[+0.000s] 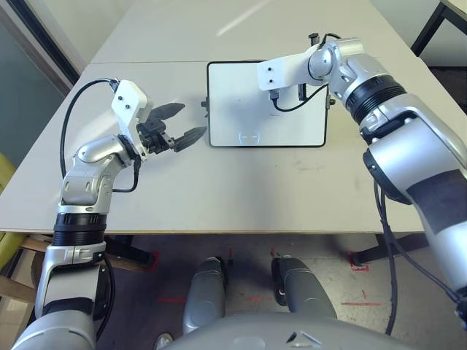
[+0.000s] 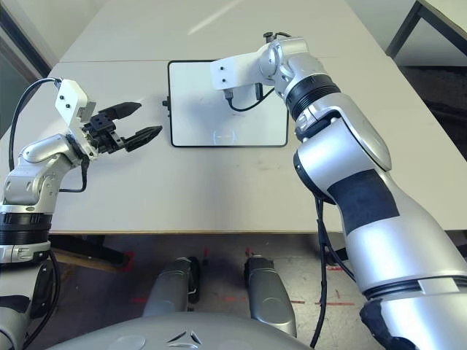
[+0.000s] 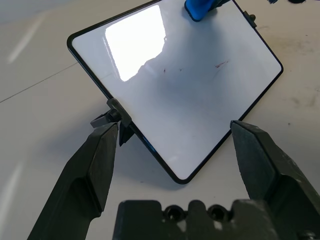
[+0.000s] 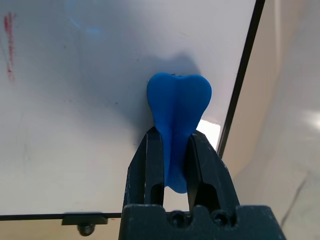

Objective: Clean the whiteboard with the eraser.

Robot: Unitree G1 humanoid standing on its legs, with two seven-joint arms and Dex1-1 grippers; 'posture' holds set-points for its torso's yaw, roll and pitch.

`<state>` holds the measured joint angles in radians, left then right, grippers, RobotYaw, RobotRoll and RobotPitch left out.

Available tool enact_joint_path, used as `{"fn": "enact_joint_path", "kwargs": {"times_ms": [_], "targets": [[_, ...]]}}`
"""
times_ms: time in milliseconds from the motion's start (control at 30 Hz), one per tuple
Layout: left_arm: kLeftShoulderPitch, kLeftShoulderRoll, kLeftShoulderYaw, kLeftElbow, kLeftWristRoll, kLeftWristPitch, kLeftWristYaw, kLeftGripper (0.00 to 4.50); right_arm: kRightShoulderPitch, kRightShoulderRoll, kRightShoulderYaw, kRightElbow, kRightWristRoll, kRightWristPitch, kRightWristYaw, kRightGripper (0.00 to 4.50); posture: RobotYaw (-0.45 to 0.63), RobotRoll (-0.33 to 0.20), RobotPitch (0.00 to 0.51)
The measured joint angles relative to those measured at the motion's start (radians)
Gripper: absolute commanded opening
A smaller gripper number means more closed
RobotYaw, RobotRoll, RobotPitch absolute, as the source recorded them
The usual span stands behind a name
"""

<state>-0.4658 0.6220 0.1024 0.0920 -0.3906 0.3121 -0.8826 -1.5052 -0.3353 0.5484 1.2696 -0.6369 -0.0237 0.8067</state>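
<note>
The robot's right gripper needs to release the blue eraser on the table point(image 1: 371, 138) beside the edge of the whiteboard that is farthest from the left gripper. The eraser's end now rests on the board.
The whiteboard point(image 1: 241, 120) is propped at a tilt on the table, black-framed, with a faint red mark point(image 4: 8, 30) and small smudges point(image 3: 221, 63) on it. My right gripper point(image 4: 175, 150) is shut on the blue eraser point(image 4: 178, 107), whose end rests on the board near its far right edge; the eraser point(image 3: 200, 7) also peeks in at the board's far corner in the left wrist view. My left gripper point(image 1: 182, 124) hangs open just left of the board, its fingers point(image 3: 95, 160) pointing at the side knob point(image 3: 117, 117).
A table seam point(image 1: 160, 63) runs behind the board. A second table leg point(image 1: 430, 25) stands at the back right. Bare tabletop point(image 1: 241, 189) spreads in front of the board.
</note>
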Motion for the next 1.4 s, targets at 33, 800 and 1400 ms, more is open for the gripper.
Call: {"fn": "enact_joint_path", "kwargs": {"times_ms": [33, 800, 1400], "targets": [[0.0, 0.0, -0.001, 0.001, 0.0, -0.001, 0.0, 4.5, 0.0, -0.013, -0.007, -0.01, 0.008, -0.004, 0.027, 0.39, -0.08, 0.0, 0.12], [-0.032, -0.016, -0.009, 0.045, 0.002, -0.024, -0.025, 4.5, 0.341, -0.407, -0.115, -0.358, 0.145, 0.25, 0.472, 0.39, -0.11, 0.0, 0.134], [-0.034, 0.002, -0.009, 0.048, 0.006, -0.024, -0.042, 4.5, 0.273, -0.31, -0.218, -0.019, 0.229, 0.515, 0.289, 0.39, -0.11, 0.0, 0.133]]}}
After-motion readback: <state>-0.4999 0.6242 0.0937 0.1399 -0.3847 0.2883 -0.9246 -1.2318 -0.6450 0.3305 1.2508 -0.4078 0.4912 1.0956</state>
